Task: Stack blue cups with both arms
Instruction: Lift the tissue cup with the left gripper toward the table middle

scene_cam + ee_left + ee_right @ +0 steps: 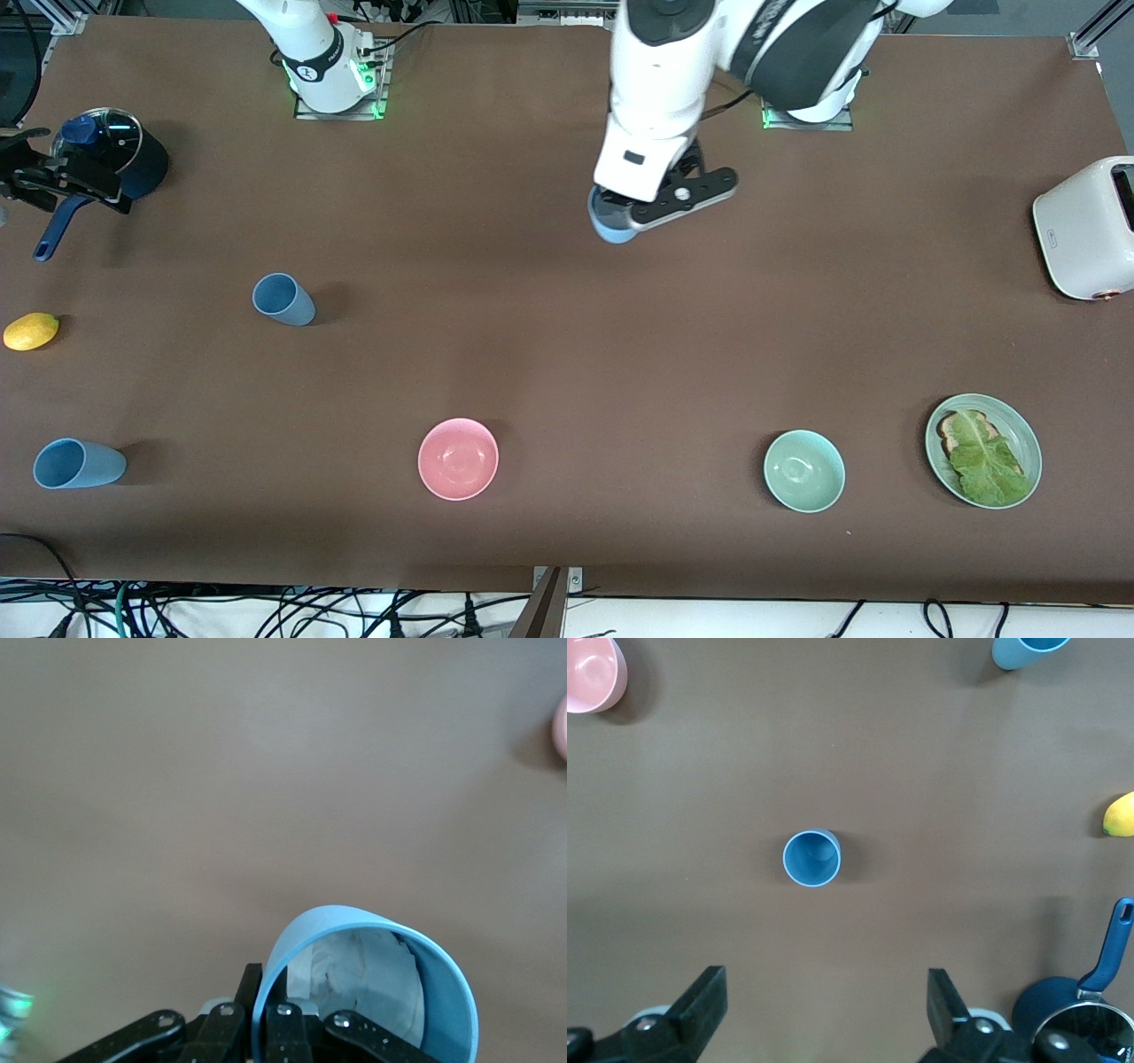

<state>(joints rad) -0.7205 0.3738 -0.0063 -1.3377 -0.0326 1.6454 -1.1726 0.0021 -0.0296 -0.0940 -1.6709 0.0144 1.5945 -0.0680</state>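
Observation:
Next, I set the blue cup down with my left gripper on the bare table's middle [549,339], a little nearer to my base than the pink bowl.
My left gripper [631,213] is shut on the rim of a blue cup [609,228] and holds it up over the table's middle, nearer the arms' bases. In the left wrist view, one finger [251,983] is outside the cup's wall [372,926] and the other is inside; white crumpled material lies in the cup. A second blue cup [283,299] stands toward the right arm's end, centred in the right wrist view [811,858]. A third blue cup [78,463] sits nearer the front camera. My right gripper [58,182] hangs open and empty [824,983] high over the dark blue pot.
A dark blue pot [120,155] with a glass lid and a lemon [31,330] are at the right arm's end. A pink bowl [458,458], a mint-green bowl [803,470] and a plate of toast with lettuce [1019,425] line the front. A white toaster [1085,226] is at the left arm's end.

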